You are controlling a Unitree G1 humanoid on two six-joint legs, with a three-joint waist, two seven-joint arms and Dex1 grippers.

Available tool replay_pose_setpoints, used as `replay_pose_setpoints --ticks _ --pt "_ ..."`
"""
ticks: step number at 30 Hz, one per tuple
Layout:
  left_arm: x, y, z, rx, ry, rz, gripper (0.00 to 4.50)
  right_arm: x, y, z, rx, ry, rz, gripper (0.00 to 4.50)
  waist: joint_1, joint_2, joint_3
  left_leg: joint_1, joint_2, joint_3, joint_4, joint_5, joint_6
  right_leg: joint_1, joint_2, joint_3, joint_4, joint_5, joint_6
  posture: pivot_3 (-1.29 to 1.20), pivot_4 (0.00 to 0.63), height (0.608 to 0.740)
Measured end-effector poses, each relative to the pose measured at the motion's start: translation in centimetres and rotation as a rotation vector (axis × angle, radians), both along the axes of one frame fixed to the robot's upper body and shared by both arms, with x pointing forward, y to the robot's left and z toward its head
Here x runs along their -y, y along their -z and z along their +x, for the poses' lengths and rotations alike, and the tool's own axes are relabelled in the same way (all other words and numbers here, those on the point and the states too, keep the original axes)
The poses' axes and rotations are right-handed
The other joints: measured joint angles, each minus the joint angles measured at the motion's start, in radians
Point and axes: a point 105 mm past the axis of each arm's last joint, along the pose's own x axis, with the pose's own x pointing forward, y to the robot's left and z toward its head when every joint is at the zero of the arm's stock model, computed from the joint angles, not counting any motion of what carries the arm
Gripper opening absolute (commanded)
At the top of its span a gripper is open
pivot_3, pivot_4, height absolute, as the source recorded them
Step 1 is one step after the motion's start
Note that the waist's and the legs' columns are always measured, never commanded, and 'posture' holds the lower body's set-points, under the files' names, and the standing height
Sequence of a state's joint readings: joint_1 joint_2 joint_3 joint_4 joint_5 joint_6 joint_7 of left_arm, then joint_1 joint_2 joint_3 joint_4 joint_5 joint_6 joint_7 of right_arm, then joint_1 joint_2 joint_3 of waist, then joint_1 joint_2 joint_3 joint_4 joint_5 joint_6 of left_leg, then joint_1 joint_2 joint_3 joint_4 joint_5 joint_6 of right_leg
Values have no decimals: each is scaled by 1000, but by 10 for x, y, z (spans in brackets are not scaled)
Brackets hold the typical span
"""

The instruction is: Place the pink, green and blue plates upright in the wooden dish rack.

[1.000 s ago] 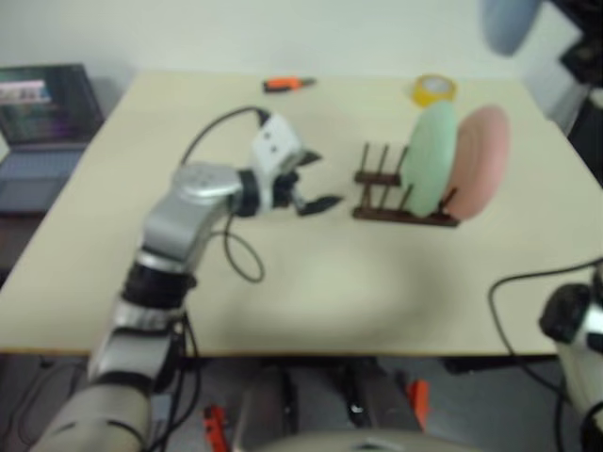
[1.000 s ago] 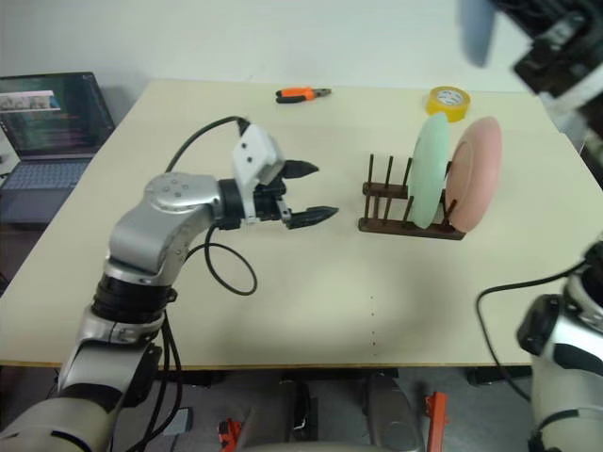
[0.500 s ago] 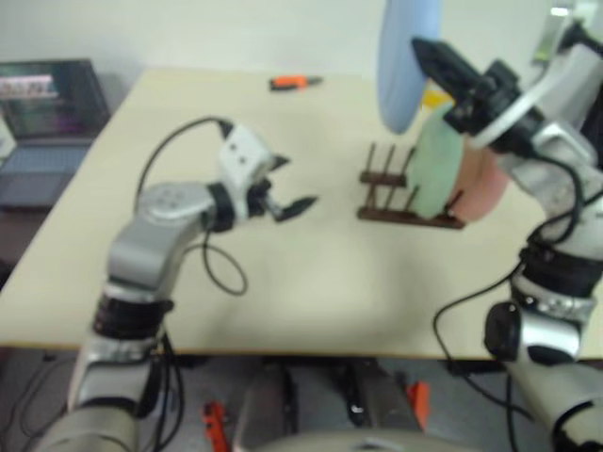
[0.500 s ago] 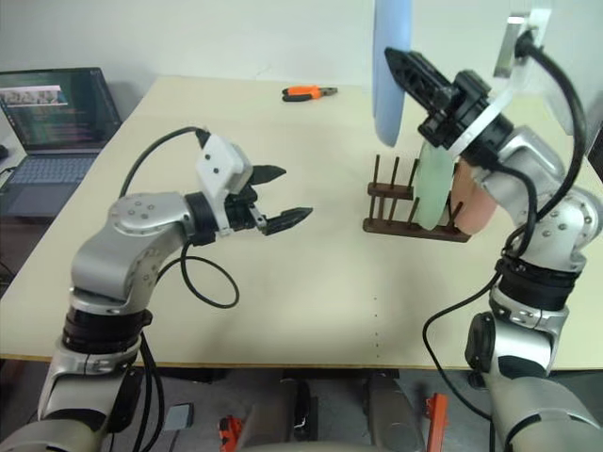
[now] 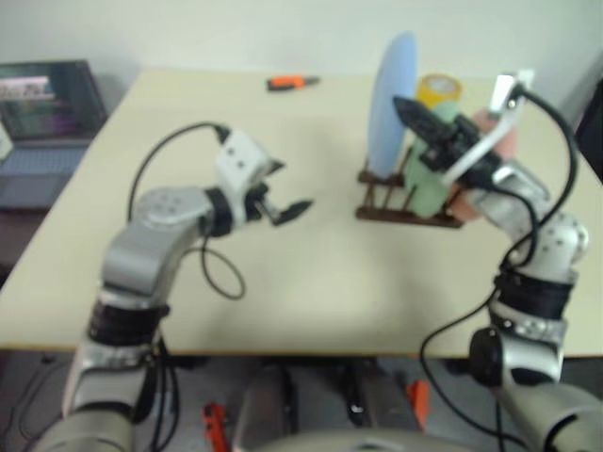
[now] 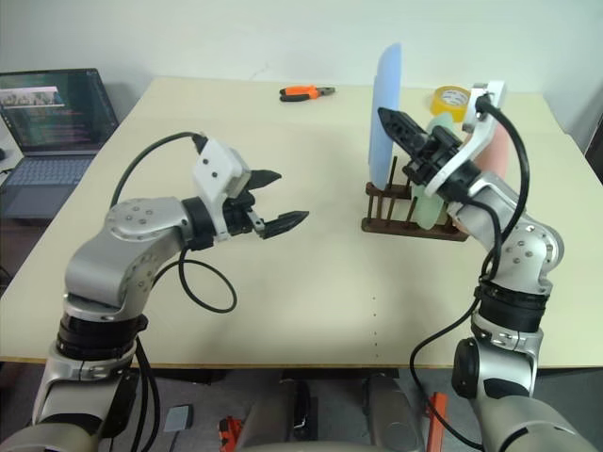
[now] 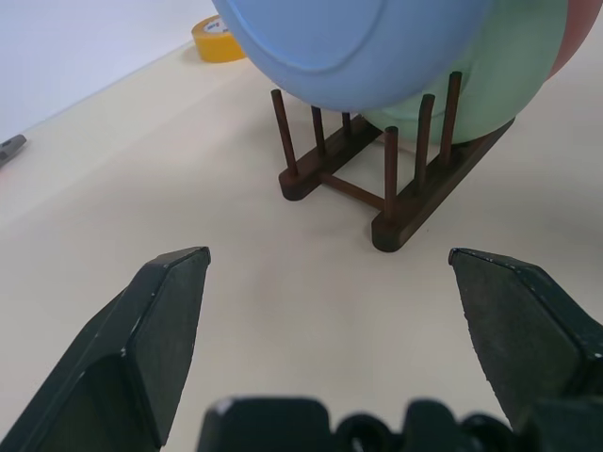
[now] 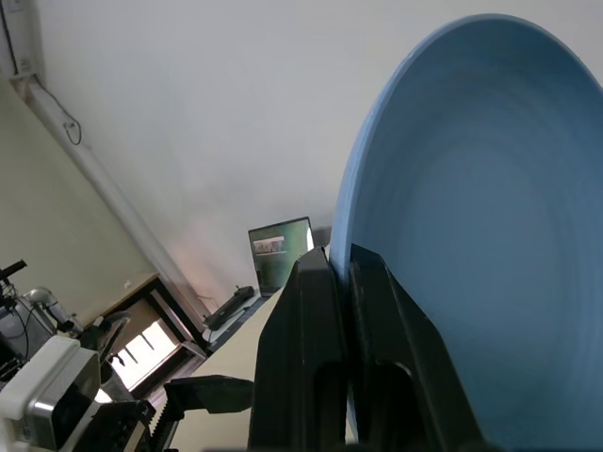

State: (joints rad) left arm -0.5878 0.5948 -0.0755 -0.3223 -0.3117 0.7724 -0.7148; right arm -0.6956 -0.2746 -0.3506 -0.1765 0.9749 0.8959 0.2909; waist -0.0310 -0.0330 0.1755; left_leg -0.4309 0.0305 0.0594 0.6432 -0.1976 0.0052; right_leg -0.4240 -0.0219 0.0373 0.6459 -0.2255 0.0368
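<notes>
The light blue plate will sit in the rack's end slot (image 5: 382, 204) next to the mint green plate when my right gripper lets it go.
The light blue plate (image 6: 385, 104) stands on edge over the left end of the wooden dish rack (image 6: 407, 224), its lower rim down among the peg tops. My right gripper (image 6: 388, 121) is shut on the plate's rim, as the right wrist view shows (image 8: 344, 273). Behind it the mint green plate (image 6: 431, 205) and the pale pink plate (image 6: 501, 151) stand upright in the rack's right slots. My left gripper (image 6: 285, 199) hovers open above the table left of the rack, holding nothing; its wrist view looks at the rack (image 7: 396, 188) and the blue plate (image 7: 349, 38).
A yellow tape roll (image 6: 450, 97) lies behind the rack. Orange-handled pliers (image 6: 304, 92) lie at the table's far edge. A laptop (image 6: 52, 108) sits beside the table on the left. A black cable loops under my left arm.
My right arm has come down from above with the blue plate and lowered it to the rack's left pegs. The left gripper drew slightly back to the left and stays open.
</notes>
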Motion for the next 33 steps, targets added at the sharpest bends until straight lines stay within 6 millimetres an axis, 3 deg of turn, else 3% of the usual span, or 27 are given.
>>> replay_pose_setpoints --ticks 13,29,33 --pt "3 2 -1 -7 11 7 4500 5 6 1 -18 28 1 25 0 0 0 0 0 0 0 0 0 0 0 0 0 0 0 0 150 740" --pt "6 4 -1 -17 31 16 4500 10 28 5 -65 78 -63 25 0 0 0 0 0 0 0 0 0 0 0 0 -1 -1 2 0 150 740" --pt "6 4 -1 -17 30 16 4500 11 28 5 -63 81 -69 1358 0 0 0 0 0 0 0 0 0 0 0 0 0 -1 2 0 150 740"
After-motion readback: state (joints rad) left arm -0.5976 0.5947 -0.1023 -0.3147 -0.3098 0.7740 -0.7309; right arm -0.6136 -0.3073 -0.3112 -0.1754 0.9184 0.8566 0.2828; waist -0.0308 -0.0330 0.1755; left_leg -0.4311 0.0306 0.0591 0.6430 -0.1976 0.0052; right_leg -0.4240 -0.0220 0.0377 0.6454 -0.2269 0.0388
